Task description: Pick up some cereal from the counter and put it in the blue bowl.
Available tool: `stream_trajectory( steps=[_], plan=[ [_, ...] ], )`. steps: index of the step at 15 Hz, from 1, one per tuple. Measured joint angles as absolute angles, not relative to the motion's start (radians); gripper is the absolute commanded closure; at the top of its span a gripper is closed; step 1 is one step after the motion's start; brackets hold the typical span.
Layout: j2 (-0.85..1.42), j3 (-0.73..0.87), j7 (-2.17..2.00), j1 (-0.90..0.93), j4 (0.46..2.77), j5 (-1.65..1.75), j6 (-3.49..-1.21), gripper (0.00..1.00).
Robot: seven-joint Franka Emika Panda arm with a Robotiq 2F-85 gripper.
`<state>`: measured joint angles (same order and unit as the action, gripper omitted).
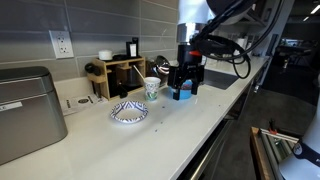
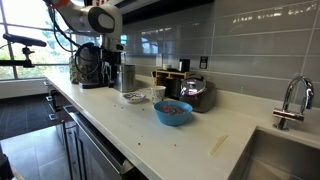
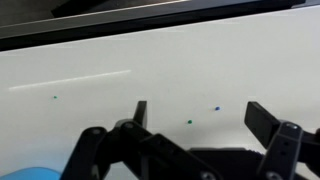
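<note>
Next, my gripper moves to the blue cereal speck (image 1: pixel 156 131) (image 3: pixel 217 109) on the white counter, next to the nearer green speck, and closes there.
My gripper (image 3: pixel 200 115) is open and empty, its two dark fingers wide apart above the white counter (image 3: pixel 100 60). Tiny cereal specks lie on the counter below it: a green one (image 3: pixel 190 122) between the fingers, a blue one (image 3: pixel 217 107), and another green one (image 3: pixel 54 98) off to the left. In an exterior view the gripper (image 1: pixel 183 82) hangs low, with the blue bowl (image 1: pixel 187 95) partly hidden right behind its fingers. In an exterior view the blue bowl (image 2: pixel 173 112) stands on the counter with cereal in it. There only the upper arm (image 2: pixel 97 18) shows clearly.
A blue-and-white patterned dish (image 1: pixel 128 111) and a small patterned cup (image 1: pixel 152 87) stand near the bowl. A wooden rack (image 1: pixel 120 72) and a silver box (image 1: pixel 25 110) line the wall. A faucet (image 2: pixel 290 100) and sink (image 2: pixel 285 160) are at one end.
</note>
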<state>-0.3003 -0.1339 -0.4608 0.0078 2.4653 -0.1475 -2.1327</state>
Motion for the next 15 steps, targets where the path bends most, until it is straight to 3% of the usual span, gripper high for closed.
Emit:
stream_trajectory(
  steps=[6,15],
  plan=[
    [-0.297,-0.137,-0.457,0.013,2.465,-0.147,-2.140,0.00],
    [-0.156,-0.184,-0.488,0.045,2.470,-0.114,-2.365,0.00]
  ],
)
